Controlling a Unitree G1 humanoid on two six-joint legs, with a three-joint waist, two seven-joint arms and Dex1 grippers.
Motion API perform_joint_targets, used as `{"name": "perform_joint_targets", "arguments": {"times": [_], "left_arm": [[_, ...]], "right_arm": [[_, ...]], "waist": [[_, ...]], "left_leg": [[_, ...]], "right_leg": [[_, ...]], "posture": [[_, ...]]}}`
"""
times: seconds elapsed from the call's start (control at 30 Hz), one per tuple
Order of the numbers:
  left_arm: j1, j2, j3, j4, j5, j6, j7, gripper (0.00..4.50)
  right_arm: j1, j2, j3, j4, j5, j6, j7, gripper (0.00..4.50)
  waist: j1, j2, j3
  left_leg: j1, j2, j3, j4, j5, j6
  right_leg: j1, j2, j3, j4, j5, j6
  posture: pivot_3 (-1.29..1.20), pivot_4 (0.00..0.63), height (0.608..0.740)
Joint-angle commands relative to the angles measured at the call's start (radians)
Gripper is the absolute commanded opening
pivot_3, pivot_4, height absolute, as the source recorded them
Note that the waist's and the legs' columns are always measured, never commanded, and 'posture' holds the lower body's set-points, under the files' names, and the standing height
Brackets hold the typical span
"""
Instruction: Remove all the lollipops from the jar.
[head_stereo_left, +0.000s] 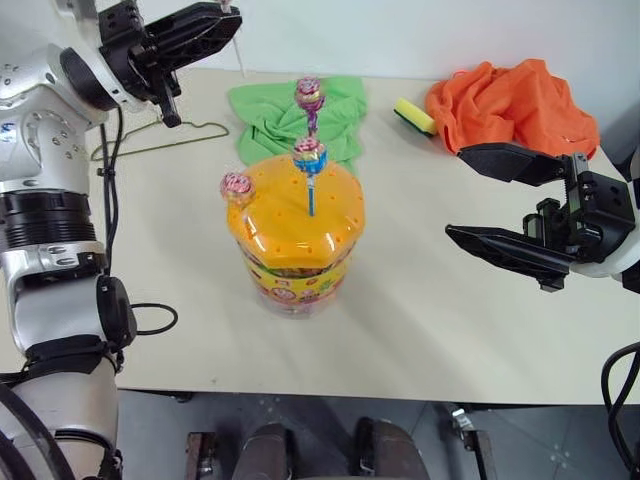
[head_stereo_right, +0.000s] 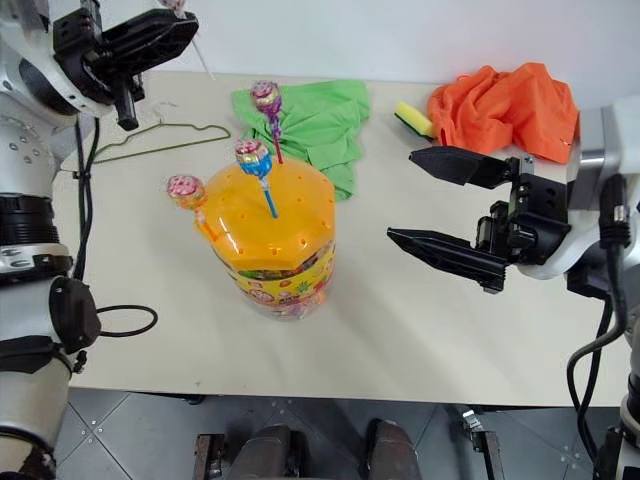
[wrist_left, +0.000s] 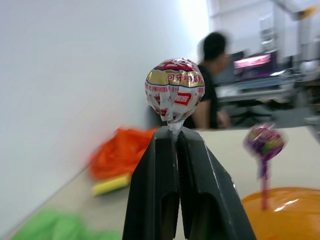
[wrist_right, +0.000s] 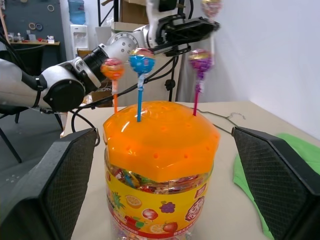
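Note:
The red, gold and white lollipop will go down on the table (head_stereo_left: 91, 256) in front of the hanger, put there by my left gripper.
The jar (head_stereo_left: 295, 240) is a clear tub with a yellow label and an orange holed lid, standing mid-table. Three lollipops stand in the lid: an orange one (head_stereo_left: 236, 186) at its left edge, a blue one (head_stereo_left: 309, 155) in the middle, and a purple one (head_stereo_left: 309, 95) at the far side. My left gripper (head_stereo_left: 222, 22) is raised above and to the left of the jar. It is shut on the white stick of a red, gold and white lollipop (wrist_left: 175, 90). My right gripper (head_stereo_left: 456, 192) hangs open to the right of the jar, with nothing between its fingers (wrist_right: 55, 180).
A green cloth (head_stereo_left: 285, 115) lies behind the jar. An orange cloth (head_stereo_left: 515, 105) and a yellow sponge (head_stereo_left: 413, 115) sit at the back right. A thin wire hanger (head_stereo_left: 165, 140) lies at the back left. A person (wrist_left: 212, 85) sits in the background.

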Motion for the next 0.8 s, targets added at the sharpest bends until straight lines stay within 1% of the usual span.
{"name": "perform_joint_targets", "arguments": {"times": [0.03,0.13,0.27,0.37,0.43,0.53,0.63,0.8], "left_arm": [[0.014,0.096,-0.022,-0.071,0.077,0.217,0.176,0.02],[0.046,0.179,-0.063,-0.068,0.153,0.387,0.283,0.02],[0.132,0.295,-0.149,-0.094,0.262,0.579,0.368,0.02],[0.186,0.342,-0.184,-0.104,0.307,0.693,0.413,0.02],[0.240,0.372,-0.215,-0.118,0.324,0.808,0.435,0.02],[0.296,0.400,-0.259,-0.140,0.332,0.905,0.440,0.02],[0.330,0.405,-0.303,-0.114,0.368,0.954,0.477,0.02],[0.324,0.395,-0.378,-0.039,0.411,0.961,0.501,0.02]], "right_arm": [[-0.034,-0.026,-0.010,0.014,-0.009,-0.019,0.027,4.50],[-0.048,-0.032,0.003,0.032,-0.023,-0.016,0.048,4.50],[-0.071,-0.031,0.026,0.056,-0.039,-0.010,0.066,4.50],[-0.078,-0.031,0.037,0.067,-0.042,-0.007,0.076,4.50],[-0.084,-0.028,0.047,0.082,-0.049,-0.009,0.087,4.50],[-0.092,-0.021,0.060,0.101,-0.068,-0.015,0.102,4.50],[-0.103,-0.006,0.078,0.119,-0.086,-0.021,0.114,4.50],[-0.122,0.009,0.094,0.129,-0.101,-0.020,0.126,4.50]], "waist": [[0.000,0.000,0.000],[-0.003,0.000,0.000],[-0.002,0.000,0.000],[0.002,-0.001,0.000],[0.004,-0.001,0.001],[0.005,-0.001,0.001],[0.005,-0.002,0.001],[0.002,-0.002,0.001]], "left_leg": [[0.000,0.000,0.000,0.000,0.000,0.000],[0.000,0.000,0.000,-0.001,0.000,0.000],[0.000,0.000,0.001,-0.001,0.000,0.000],[0.000,0.000,0.001,-0.001,0.000,0.000],[0.000,0.000,0.001,-0.001,0.000,0.000],[0.000,0.000,0.001,-0.001,0.000,0.000],[0.000,0.000,0.001,-0.001,0.000,0.000],[0.000,0.000,0.002,-0.001,0.000,0.000]], "right_leg": [[0.000,0.000,0.000,0.000,0.000,0.000],[0.000,0.000,0.000,0.000,0.000,0.000],[-0.001,0.000,0.000,0.001,0.000,0.000],[-0.001,0.000,0.000,0.001,0.000,0.000],[-0.001,0.000,0.000,0.001,0.000,0.000],[-0.001,0.000,0.001,0.001,0.000,0.000],[-0.001,0.000,0.001,0.001,0.000,0.000],[-0.002,0.000,0.001,0.001,0.000,0.000]], "posture": [[0.00,0.150,0.740],[0.00,0.150,0.740],[0.00,0.150,0.740],[0.00,0.150,0.740],[0.00,0.150,0.740],[0.00,0.150,0.740],[0.00,0.150,0.740],[0.00,0.150,0.740]]}}
